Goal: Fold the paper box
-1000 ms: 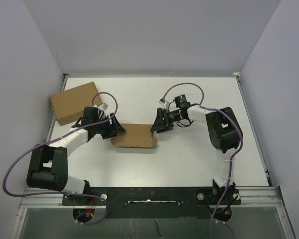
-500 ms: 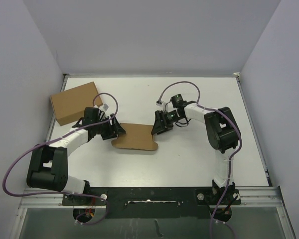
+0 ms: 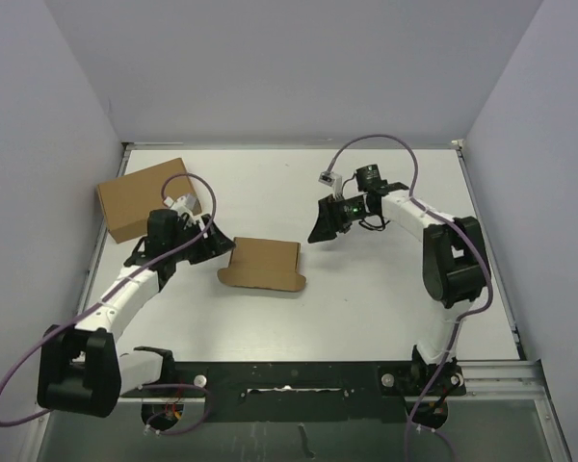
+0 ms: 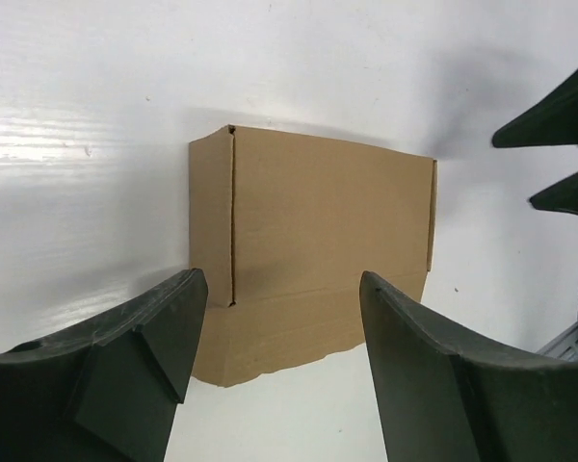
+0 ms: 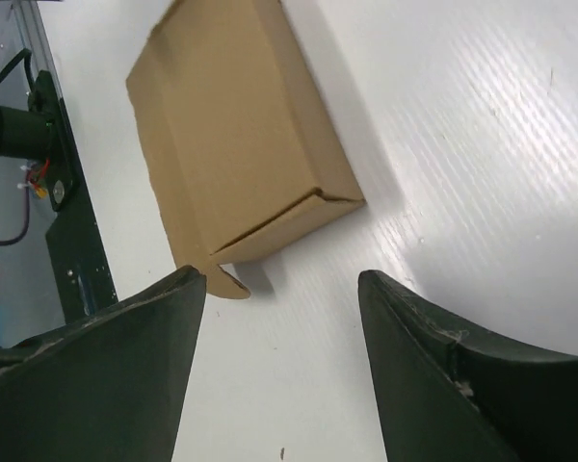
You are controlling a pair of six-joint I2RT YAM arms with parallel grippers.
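Observation:
Next, my right gripper pinches that corner (image 3: pixel 299 244), the far corner where the paper box's end panel gapes, before my left gripper lifts the paper box upright.
The paper box (image 3: pixel 263 264) lies with its sides raised and its front flap still out on the white table, touched by neither gripper. My left gripper (image 3: pixel 222 241) is open and empty just left of it. In the left wrist view the box (image 4: pixel 313 241) lies beyond the open gripper (image 4: pixel 281 289). My right gripper (image 3: pixel 320 226) is open and empty, up and to the right of the box. In the right wrist view the box (image 5: pixel 236 154) lies ahead of the open gripper (image 5: pixel 281 279), with a small tab (image 5: pixel 229 284) sticking out at its near corner.
A larger plain cardboard box (image 3: pixel 146 197) sits at the table's left edge, behind my left arm. The right gripper's dark fingers (image 4: pixel 559 144) show at the right edge of the left wrist view. A metal rail (image 3: pixel 289 375) runs along the near edge.
Both grippers have drawn back from the paper box. The left moved left and away, the right lifted up and to the right. The box now lies free.

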